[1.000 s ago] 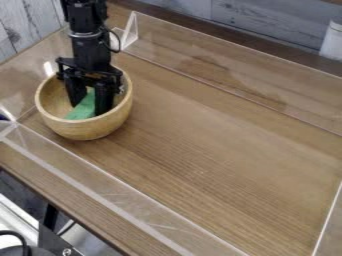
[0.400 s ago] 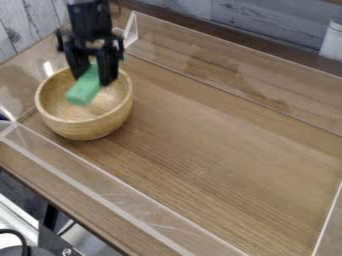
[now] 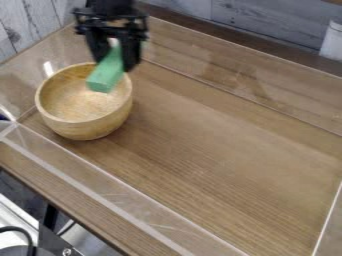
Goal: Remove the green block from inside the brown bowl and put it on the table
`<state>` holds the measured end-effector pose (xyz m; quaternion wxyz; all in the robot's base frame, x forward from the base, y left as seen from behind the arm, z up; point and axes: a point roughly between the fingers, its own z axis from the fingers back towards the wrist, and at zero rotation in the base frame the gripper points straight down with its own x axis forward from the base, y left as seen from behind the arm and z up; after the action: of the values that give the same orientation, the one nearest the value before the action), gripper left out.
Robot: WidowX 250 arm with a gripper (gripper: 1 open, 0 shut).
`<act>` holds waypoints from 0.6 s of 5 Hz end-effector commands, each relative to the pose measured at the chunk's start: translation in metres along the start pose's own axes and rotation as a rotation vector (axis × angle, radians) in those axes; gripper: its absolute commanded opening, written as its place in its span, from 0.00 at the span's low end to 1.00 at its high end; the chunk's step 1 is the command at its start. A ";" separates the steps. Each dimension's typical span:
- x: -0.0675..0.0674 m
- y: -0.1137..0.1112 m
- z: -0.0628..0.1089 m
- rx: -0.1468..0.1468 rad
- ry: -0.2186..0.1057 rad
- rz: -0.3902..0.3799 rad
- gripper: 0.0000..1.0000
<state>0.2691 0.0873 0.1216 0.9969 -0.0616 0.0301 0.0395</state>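
Observation:
My gripper will let go of the green block on the bare table (image 3: pixel 158 154), close beside the brown bowl and slightly toward the front.
The green block (image 3: pixel 106 73) hangs tilted in the air above the right rim of the brown bowl (image 3: pixel 83 110), lifted out of it. My gripper (image 3: pixel 112 52) is shut on the block's upper end, its black fingers either side of it. The bowl stands at the left of the table (image 3: pixel 214 150) and its inside looks empty. The block's top end is hidden between the fingers.
Low clear acrylic walls (image 3: pixel 160 205) run round the table's edges. A small clear stand or wall corner (image 3: pixel 138 30) sits just behind the gripper at the back. Bare wood-grain surface stretches to the right of the bowl.
The gripper has risen out of the bowl with the green block and shifted slightly right and back. The bowl has stayed in place.

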 end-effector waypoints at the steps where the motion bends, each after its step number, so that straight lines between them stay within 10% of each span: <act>1: 0.004 -0.045 0.003 0.016 -0.053 -0.061 0.00; 2: 0.002 -0.083 -0.016 0.020 -0.046 -0.096 0.00; 3: -0.002 -0.064 -0.023 0.030 -0.041 -0.101 0.00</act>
<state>0.2663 0.0184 0.0893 0.9977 -0.0538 0.0404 -0.0082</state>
